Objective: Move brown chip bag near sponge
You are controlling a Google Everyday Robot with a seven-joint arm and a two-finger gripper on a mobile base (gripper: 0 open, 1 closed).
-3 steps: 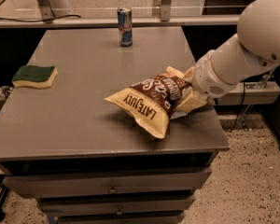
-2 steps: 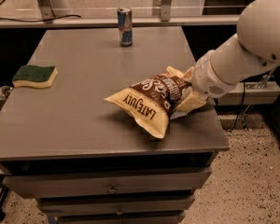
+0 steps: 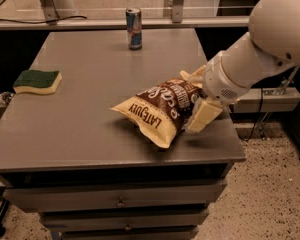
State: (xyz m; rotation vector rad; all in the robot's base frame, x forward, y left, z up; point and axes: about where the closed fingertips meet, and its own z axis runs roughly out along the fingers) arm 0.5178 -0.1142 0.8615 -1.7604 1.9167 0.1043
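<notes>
The brown chip bag has a dark middle [image 3: 193, 97] between its two pale gold ends. Next, my gripper closes on the gold end nearest it to carry the bag toward the sponge.
The brown chip bag [image 3: 157, 106] lies on the right half of the grey table [image 3: 90, 129], its pale "LATE JULY" end pointing to the front left. My gripper [image 3: 194, 103] is at the bag's right end. One pale finger [image 3: 202, 116] is in front of the bag and the other [image 3: 191, 76] behind it, and they are wide open around that end. The sponge [image 3: 37, 81], dark green on top and pale yellow below, lies near the table's left edge, far from the bag.
A blue and silver drink can [image 3: 134, 28] stands at the back middle of the table. The table's right edge [image 3: 230, 129] runs just under my wrist. Drawers [image 3: 120, 201] are below the top. A shelf and cables are at the right.
</notes>
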